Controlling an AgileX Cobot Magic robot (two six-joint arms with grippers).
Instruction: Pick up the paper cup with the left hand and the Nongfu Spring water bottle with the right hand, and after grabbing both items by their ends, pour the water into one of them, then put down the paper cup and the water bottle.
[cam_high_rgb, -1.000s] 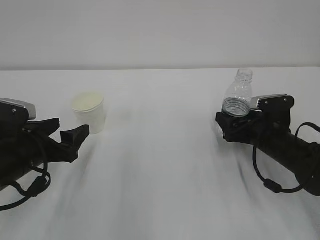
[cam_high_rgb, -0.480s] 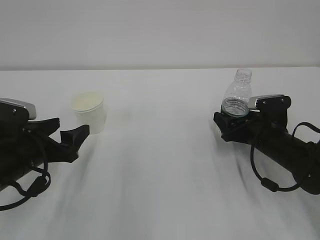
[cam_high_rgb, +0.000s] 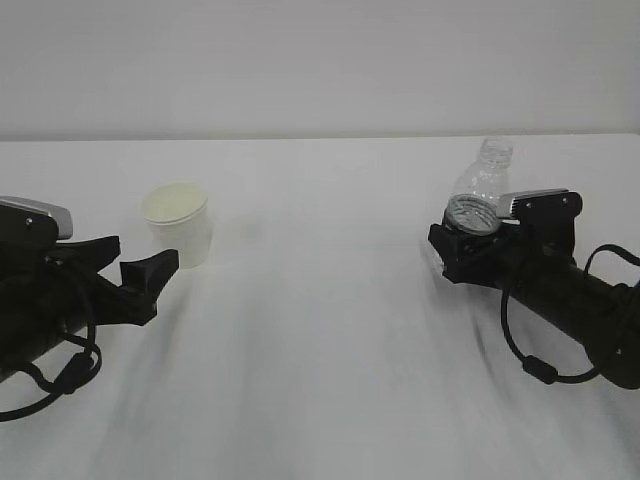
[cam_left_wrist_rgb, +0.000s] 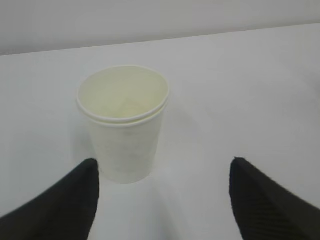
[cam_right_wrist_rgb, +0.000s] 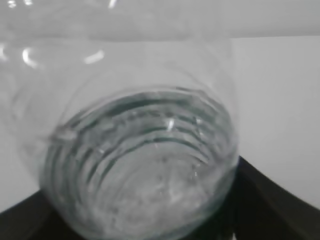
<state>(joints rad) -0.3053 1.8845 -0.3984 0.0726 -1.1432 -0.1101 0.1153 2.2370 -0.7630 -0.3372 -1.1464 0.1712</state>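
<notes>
The white paper cup is ahead of my left gripper, which should next move forward to it and close around the cup's lower part (cam_high_rgb: 184, 243) (cam_left_wrist_rgb: 124, 159), well below the cup's rim.
The white paper cup (cam_high_rgb: 180, 225) stands upright on the white table (cam_high_rgb: 320, 350), cream inside (cam_left_wrist_rgb: 125, 125). My left gripper (cam_high_rgb: 125, 262) lies low just in front of it, open (cam_left_wrist_rgb: 163, 162); the cup's base is beyond the fingertips, nearer the left finger (cam_left_wrist_rgb: 75, 195), and nothing is between them. At the right, the clear ribbed Nongfu Spring water bottle (cam_high_rgb: 480, 185) leans to the right, its capless neck up and its lower part between the jaws of my right gripper (cam_high_rgb: 468, 238). The bottle (cam_right_wrist_rgb: 140, 165) fills the right wrist view, with black jaws pressed against both sides of it (cam_right_wrist_rgb: 145, 210).
A pale wall rises behind the table's far edge (cam_high_rgb: 320, 137). Bare tabletop lies between the two arms. Black cables loop beside each arm (cam_high_rgb: 530, 365).
The bottle has tipped from upright to leaning right as my right gripper's jaws narrowed round it. The left gripper and the cup have not moved.
</notes>
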